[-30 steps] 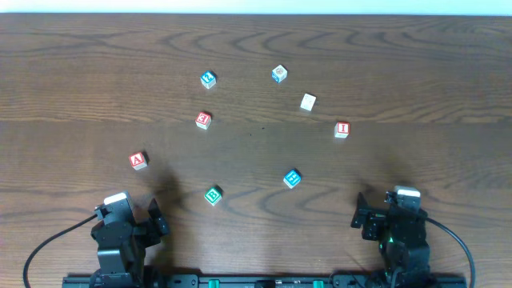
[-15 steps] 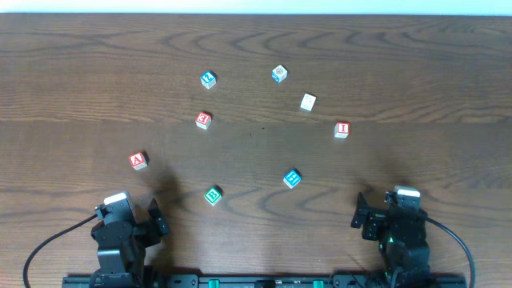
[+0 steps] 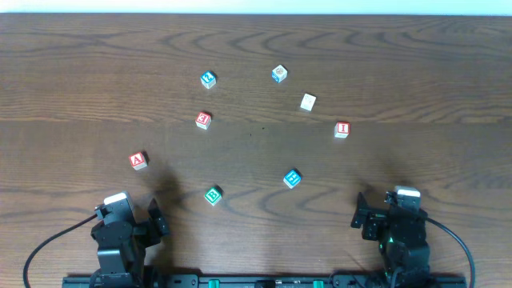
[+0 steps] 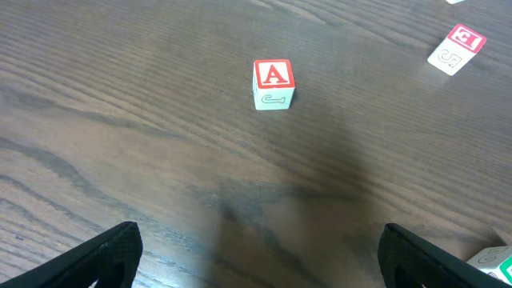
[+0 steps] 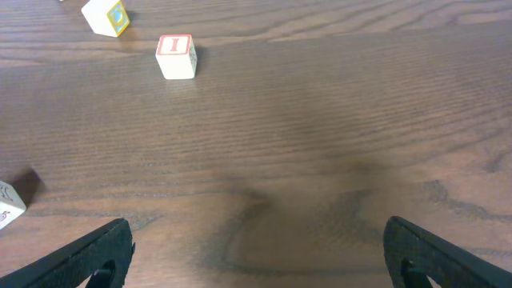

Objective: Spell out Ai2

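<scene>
Next, I close my right gripper on the sides of the red "I" block (image 3: 342,130) (image 5: 177,59), because the word needs that letter after the "A".
The red "A" block (image 3: 138,161) sits at the left; in the left wrist view (image 4: 274,84) it lies ahead of my open, empty left gripper (image 4: 256,244), well apart. The red "I" block (image 3: 342,129) sits at the right; in the right wrist view (image 5: 176,56) it is far ahead and left of my open, empty right gripper (image 5: 256,236). A blue-topped block (image 3: 208,79) stands at the back; I cannot read its character, so I cannot tell if it is the "2". Both grippers (image 3: 128,212) (image 3: 392,206) rest near the front edge.
A red "E" block (image 3: 203,119) (image 4: 458,48), a blue "H" block (image 3: 293,178), a green block (image 3: 213,194), a white block (image 3: 308,102) with a yellow-and-blue side and a pale block (image 3: 278,74) are scattered over the wooden table (image 3: 432,72).
</scene>
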Available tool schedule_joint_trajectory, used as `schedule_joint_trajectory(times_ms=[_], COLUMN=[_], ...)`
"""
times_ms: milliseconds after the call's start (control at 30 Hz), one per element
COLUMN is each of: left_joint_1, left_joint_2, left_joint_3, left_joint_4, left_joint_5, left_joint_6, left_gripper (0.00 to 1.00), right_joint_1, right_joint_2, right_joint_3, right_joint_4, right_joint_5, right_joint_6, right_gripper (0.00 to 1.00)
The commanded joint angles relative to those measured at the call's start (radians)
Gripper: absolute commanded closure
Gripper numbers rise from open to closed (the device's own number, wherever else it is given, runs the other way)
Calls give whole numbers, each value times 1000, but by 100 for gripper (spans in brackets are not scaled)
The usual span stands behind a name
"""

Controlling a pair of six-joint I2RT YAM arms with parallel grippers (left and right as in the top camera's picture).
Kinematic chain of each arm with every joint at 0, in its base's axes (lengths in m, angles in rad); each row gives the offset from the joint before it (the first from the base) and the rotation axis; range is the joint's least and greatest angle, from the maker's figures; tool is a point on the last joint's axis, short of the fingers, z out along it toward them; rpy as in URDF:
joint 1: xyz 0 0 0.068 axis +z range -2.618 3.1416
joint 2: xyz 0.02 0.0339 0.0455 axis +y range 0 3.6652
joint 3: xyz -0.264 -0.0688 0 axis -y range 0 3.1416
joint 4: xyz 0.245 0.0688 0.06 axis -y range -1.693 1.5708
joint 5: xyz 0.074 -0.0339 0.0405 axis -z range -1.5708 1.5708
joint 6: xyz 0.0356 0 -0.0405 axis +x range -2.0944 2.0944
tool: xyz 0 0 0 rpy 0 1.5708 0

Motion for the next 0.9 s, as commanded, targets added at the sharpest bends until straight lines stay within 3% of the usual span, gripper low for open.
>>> schedule_joint_trajectory(times_ms=[0, 633, 867], left_joint_1=[6, 6, 6], left_joint_2=[-6, -6, -6], left_joint_3=[-12, -12, -12], left_joint_4=[-61, -61, -61], left_joint_5=[4, 4, 4], left_joint_6=[10, 10, 10], left_gripper=[5, 5, 5], right_joint_1=[-8, -8, -8], right_joint_2=[-11, -11, -11], right_joint_3=[-4, -4, -4], right_joint_4=[-2, 66, 198], right_joint_5=[-7, -8, -220], right_joint_6=[-14, -13, 260], right_gripper=[1, 1, 1])
